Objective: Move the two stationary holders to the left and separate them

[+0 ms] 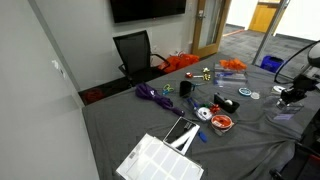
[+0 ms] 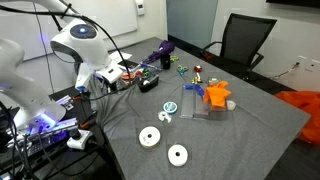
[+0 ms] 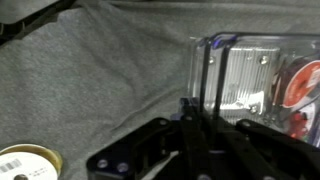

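Note:
The robot's gripper will release the clear stationary holder on the grey cloth (image 1: 246, 133) next to the round red item.
In the wrist view a clear, faintly tinted stationary holder (image 3: 250, 75) with ribbed walls is held above the grey cloth in my gripper (image 3: 198, 135). The dark fingers are drawn together at the holder's near left wall and seem shut on it. I cannot tell a second holder apart from it. In an exterior view the gripper (image 1: 289, 97) hangs low at the table's robot end, over a bluish clear shape that seems to be the holder (image 1: 283, 114). In an exterior view the gripper (image 2: 112, 78) is beside a clutter of small items, and the holder is hard to pick out.
A red tape roll (image 3: 300, 85) shows through the holder, and a cream roll (image 3: 25, 160) lies near. A white gridded pack of label sheets (image 1: 160, 160), a purple object (image 1: 150, 93), an orange object (image 2: 215, 95) over clear plastic pieces and two white discs (image 2: 150, 137) lie on the cloth.

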Controlling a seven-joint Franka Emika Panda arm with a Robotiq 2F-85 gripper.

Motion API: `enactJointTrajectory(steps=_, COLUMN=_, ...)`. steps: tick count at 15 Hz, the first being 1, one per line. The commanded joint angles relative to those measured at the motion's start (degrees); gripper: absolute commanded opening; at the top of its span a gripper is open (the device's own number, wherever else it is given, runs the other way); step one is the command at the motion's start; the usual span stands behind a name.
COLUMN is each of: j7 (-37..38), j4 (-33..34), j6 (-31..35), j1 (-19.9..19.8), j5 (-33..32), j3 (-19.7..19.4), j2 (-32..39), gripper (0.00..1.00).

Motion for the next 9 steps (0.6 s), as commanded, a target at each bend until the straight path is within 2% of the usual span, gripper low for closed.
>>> enactJointTrajectory(steps=1, j7=-6.73, j4=-0.60, j6=-6.73, j1=5.91, j5=4.90, j3=-1.76, j2=-7.45, gripper=0.01)
enactJointTrajectory(steps=4, j7=-9.09, j4=-0.23, j6=-7.83, j1=10.46, j5=6.75, j3=-1.39, j2=-9.19, gripper=0.01)
enactJointTrajectory(steps=5, j7=-5.88, j4=-0.23, j6=-6.66, j1=8.85, j5=4.25, j3=-1.50, j2=-8.22, gripper=0.06)
enactJointTrajectory(steps=7, j7=-6.19, j4=-0.23, j6=-6.71, j1=10.74, j5=4.84, j3=-1.23, j2=-8.74, gripper=0.06)
enactJointTrajectory(steps=9, j7=-6.38, j4=-0.23, j6=-6.71, j1=11.00, j5=4.87, j3=-1.21, j2=-8.75, gripper=0.06)
